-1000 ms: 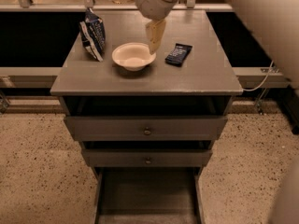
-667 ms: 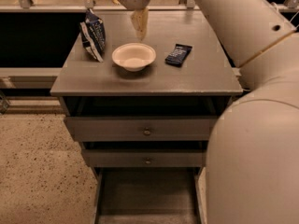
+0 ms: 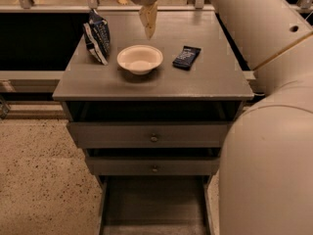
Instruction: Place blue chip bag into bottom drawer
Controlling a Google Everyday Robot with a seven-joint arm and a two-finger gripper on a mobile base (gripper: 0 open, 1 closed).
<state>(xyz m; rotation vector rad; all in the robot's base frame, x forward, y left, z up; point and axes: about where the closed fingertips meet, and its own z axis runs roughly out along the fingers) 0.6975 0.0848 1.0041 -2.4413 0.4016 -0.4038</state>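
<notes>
The upper part of the blue chip bag [image 3: 96, 26] is above the bag's middle. My gripper will go there next and close on it.
The blue chip bag [image 3: 97, 36] stands upright on the back left of the grey cabinet top [image 3: 210, 82]. The bottom drawer [image 3: 154, 205] is pulled out at the foot of the cabinet, and its grey floor is bare. My gripper [image 3: 126, 2] hangs above the back of the cabinet top, over and behind the white bowl, to the right of the bag and apart from it. One finger [image 3: 148, 18] points down and the other reaches left at the frame's top edge. It is open and holds nothing.
A white bowl [image 3: 140, 58] sits at the middle of the top, with a small flat dark packet [image 3: 186, 57] to its right. Two upper drawers with knobs [image 3: 154, 137] are closed. My pale arm [image 3: 274, 146] fills the right side. Speckled floor lies at the left.
The gripper has moved left and back, from over the bowl's right side toward the bag's side. The arm has swung in and now covers the right of the view.
</notes>
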